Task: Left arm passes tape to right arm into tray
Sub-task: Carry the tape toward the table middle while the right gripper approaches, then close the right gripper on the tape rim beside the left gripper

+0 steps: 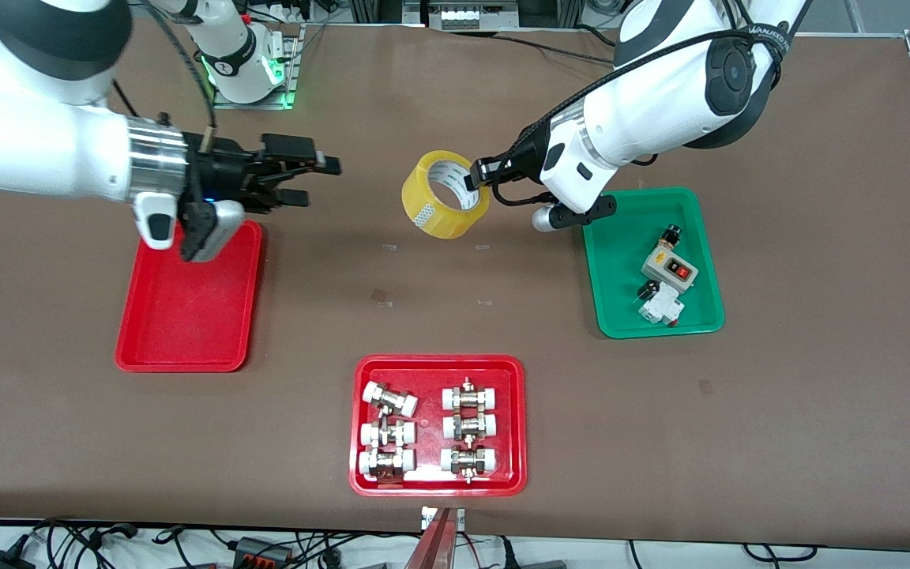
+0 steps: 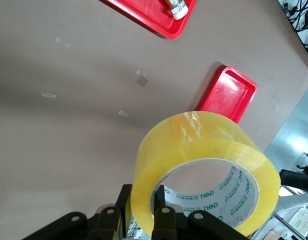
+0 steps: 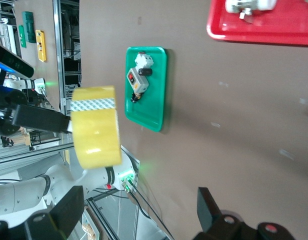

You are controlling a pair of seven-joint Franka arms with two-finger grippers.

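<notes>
My right gripper needs to grip the yellow tape across its width, at the tape's side (image 1: 413, 186) (image 3: 97, 141) opposite my left gripper, beside the printed part of the tape.
The yellow tape (image 1: 444, 194) hangs in the air over the middle of the table. My left gripper (image 1: 477, 175) is shut on its wall, one finger inside the pale core and one outside. In the left wrist view the tape (image 2: 204, 160) fills the space above the left gripper (image 2: 144, 210). My right gripper (image 1: 321, 182) is open and empty, over the table between the tape and the plain red tray (image 1: 186, 308), pointing at the tape with a gap between them. In the right wrist view the tape (image 3: 94, 127) shows ahead of the open right gripper (image 3: 139, 210).
A green tray (image 1: 621, 269) with a few switch parts lies under the left arm's wrist. A red tray (image 1: 439, 367) holding several white-capped metal fittings sits nearer the front camera. Small tape marks dot the table's middle.
</notes>
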